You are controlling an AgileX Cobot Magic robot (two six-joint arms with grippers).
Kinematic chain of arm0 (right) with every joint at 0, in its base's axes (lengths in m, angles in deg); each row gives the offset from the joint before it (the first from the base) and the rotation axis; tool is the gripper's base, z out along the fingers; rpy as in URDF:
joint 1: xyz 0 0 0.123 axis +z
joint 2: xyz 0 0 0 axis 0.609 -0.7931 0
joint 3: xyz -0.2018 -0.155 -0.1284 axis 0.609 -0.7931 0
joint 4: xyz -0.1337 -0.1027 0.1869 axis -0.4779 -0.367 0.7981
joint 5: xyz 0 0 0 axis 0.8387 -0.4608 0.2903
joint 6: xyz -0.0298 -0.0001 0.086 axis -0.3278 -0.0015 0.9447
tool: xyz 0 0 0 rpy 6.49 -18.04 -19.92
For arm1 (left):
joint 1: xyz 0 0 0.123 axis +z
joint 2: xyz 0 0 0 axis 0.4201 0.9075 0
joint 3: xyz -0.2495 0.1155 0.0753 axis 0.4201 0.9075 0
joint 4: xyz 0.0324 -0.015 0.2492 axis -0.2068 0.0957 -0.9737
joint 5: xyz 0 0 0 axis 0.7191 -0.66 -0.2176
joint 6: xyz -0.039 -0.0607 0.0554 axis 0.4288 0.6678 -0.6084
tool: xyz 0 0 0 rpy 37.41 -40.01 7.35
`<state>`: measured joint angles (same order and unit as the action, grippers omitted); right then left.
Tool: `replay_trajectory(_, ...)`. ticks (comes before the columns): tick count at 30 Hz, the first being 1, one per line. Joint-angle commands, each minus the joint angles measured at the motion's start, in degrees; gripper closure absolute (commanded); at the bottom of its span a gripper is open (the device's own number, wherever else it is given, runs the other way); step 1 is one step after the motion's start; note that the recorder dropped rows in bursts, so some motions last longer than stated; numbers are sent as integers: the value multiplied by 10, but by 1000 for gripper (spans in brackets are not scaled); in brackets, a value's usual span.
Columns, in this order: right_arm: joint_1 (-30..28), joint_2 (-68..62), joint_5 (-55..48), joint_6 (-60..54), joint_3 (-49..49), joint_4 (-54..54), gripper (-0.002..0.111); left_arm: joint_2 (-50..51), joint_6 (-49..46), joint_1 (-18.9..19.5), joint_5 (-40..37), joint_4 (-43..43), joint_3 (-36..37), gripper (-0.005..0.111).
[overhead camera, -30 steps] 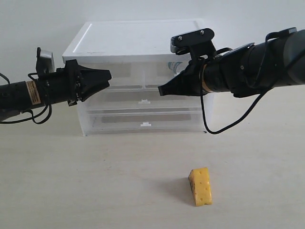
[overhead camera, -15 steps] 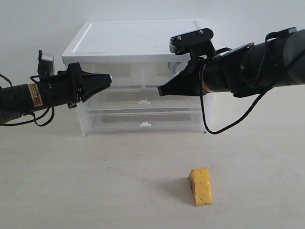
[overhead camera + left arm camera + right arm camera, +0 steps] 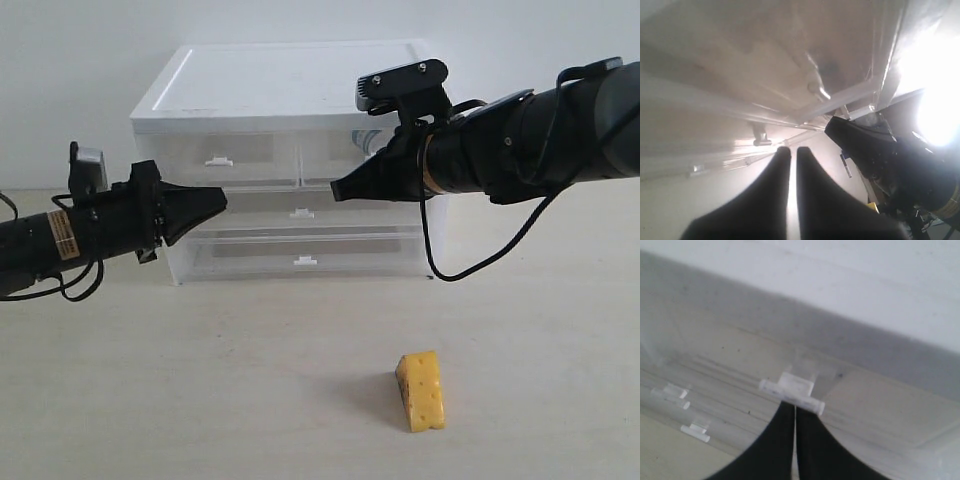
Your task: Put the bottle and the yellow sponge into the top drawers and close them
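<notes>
Next, my left gripper opens, rises and grips that handle [image 3: 219, 161] before pulling, because it is shut in the empty space below the top drawer's white handle.
The yellow sponge [image 3: 421, 390] stands on the table in front of the cabinet, clear of both arms. The left top drawer [image 3: 250, 150] sits flush, its white handle [image 3: 218, 160] showing. My left gripper [image 3: 222, 197] is shut and empty, below and left of that handle; in the left wrist view its fingers [image 3: 789, 150] are closed. My right gripper [image 3: 337, 190] is shut. Its tips [image 3: 795, 407] sit against the underside of the right top drawer's handle [image 3: 791, 392]. A teal-and-white patch, seemingly the bottle [image 3: 366, 138], shows through that drawer behind the right arm.
The translucent cabinet [image 3: 280, 80] stands at the back against a white wall. Its two full-width drawers are shut, with handles in the middle [image 3: 302, 213] and at the bottom [image 3: 302, 261]. The beige table [image 3: 200, 380] spreads in front. A black cable [image 3: 470, 265] hangs under the right arm.
My left gripper has drawn down and back to the left, away from the left top drawer, uncovering its handle. The right arm and the sponge have not moved.
</notes>
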<state>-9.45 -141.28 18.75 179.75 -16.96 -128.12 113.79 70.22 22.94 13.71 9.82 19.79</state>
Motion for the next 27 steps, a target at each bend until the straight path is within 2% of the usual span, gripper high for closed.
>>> replay_trajectory(1,-9,1,-24,1,15,-6,108,-36,-15,1,8,13,12,103)
replay_trajectory(3,-9,1,-22,1,15,-6,108,-49,11,1,8,4,12,102)
replay_trajectory(5,-9,1,-22,1,15,-6,108,-56,15,2,8,-1,12,93)
replay_trajectory(8,-9,1,-22,1,15,-6,108,-58,15,2,8,9,11,65)
replay_trajectory(10,-9,1,-22,1,15,-6,108,-58,15,1,-4,18,6,42)
replay_trajectory(12,-9,1,-19,1,15,-6,108,-58,22,-5,-61,6,-8,37)
replay_trajectory(14,-9,1,-15,1,15,-6,108,-58,22,-9,-90,3,-22,42)
replay_trajectory(17,-9,1,-9,-1,15,-6,108,-58,26,-11,-56,-1,-45,52)
replay_trajectory(23,-9,1,-6,-10,15,-6,108,-45,30,-11,-78,6,-54,54)
replay_trajectory(25,-9,1,-2,-9,15,-6,108,-29,30,-11,-71,23,-54,75)
replay_trajectory(26,-9,1,-1,-9,15,-6,108,-20,30,-11,-58,32,-54,93)
replay_trajectory(27,-9,1,0,-9,15,-6,108,-13,20,-11,-46,40,-54,102)
